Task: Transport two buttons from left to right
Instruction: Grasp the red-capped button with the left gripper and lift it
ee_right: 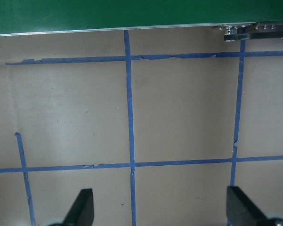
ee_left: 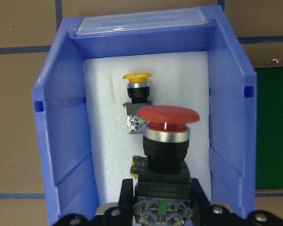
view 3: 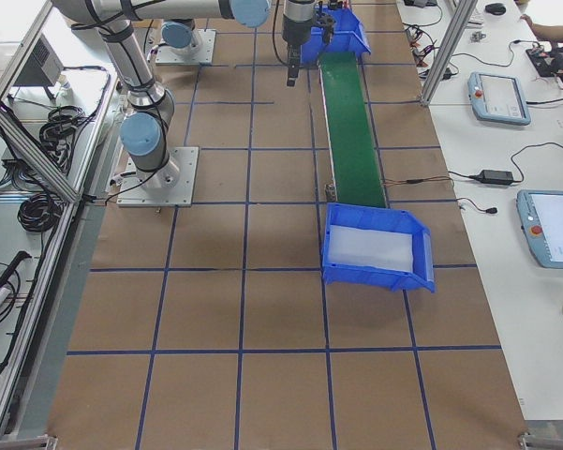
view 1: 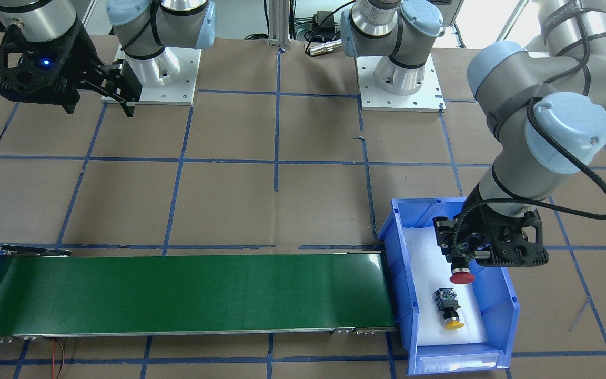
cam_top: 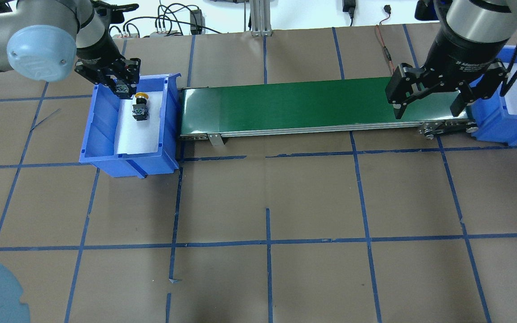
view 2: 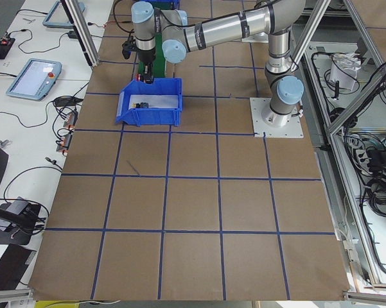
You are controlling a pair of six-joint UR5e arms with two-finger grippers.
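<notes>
The robot's left gripper should release the red button, now held above the blue bin, on the green conveyor belt [view 1: 343, 296], close to the blue bin of the yellow button.
My left gripper [view 1: 464, 260] is shut on the black body of the red button [view 1: 461, 276], above the left blue bin [view 1: 402, 273]. In the left wrist view the red button [ee_left: 167, 136] points away from my gripper [ee_left: 162, 213], over the white foam. The yellow button [view 1: 449, 308] lies on its side on the foam just beyond it, apart from the red one; it also shows from overhead as the yellow button [cam_top: 140, 107]. My right gripper [cam_top: 427, 109] hangs open and empty over the table behind the right end of the green conveyor belt [cam_top: 285, 105].
A second blue bin [cam_top: 510, 128] stands at the belt's right end, lined with white foam. The belt [view 1: 187, 292] runs between the two bins. Brown paper with a blue tape grid covers the table. Both arm bases [view 1: 150, 68] sit behind the belt.
</notes>
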